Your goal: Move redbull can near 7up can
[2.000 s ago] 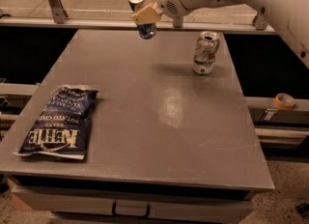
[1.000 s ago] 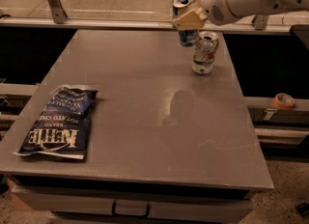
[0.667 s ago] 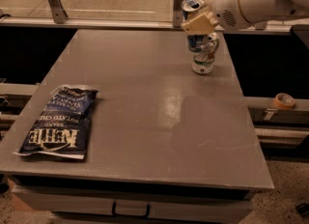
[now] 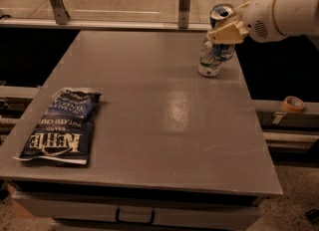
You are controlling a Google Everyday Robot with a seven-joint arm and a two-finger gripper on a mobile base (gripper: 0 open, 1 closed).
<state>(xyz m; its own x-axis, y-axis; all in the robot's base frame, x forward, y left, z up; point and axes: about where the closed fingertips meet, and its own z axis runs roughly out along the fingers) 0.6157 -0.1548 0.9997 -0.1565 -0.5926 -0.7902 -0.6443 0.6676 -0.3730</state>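
The robot's gripper will release the redbull can on the grey table [image 4: 227, 79] between the 7up can and the side edge of the table.
The redbull can [image 4: 223, 14], slim, blue and silver, is held in my gripper [image 4: 227, 32] at the table's back right, tilted slightly, its lower end [image 4: 226, 52] still well above the tabletop. My gripper is shut on it and its beige finger crosses the can's middle. The 7up can [image 4: 207, 61], wider, white with green marks, stands on the grey table [image 4: 149, 100] right beside the redbull can, to its left and a little farther back. I cannot tell whether the two cans touch. The white arm reaches in from the right.
A dark blue chip bag [image 4: 62, 128] lies flat at the table's front left. A roll of tape [image 4: 293, 104] sits on a ledge off the right side. A rail with metal posts [image 4: 185, 0] runs behind the table's far edge.
My gripper has carried the redbull can to the right, from above the table's back middle to right beside the 7up can, and lowered it. The 7up can and the chip bag have not moved.
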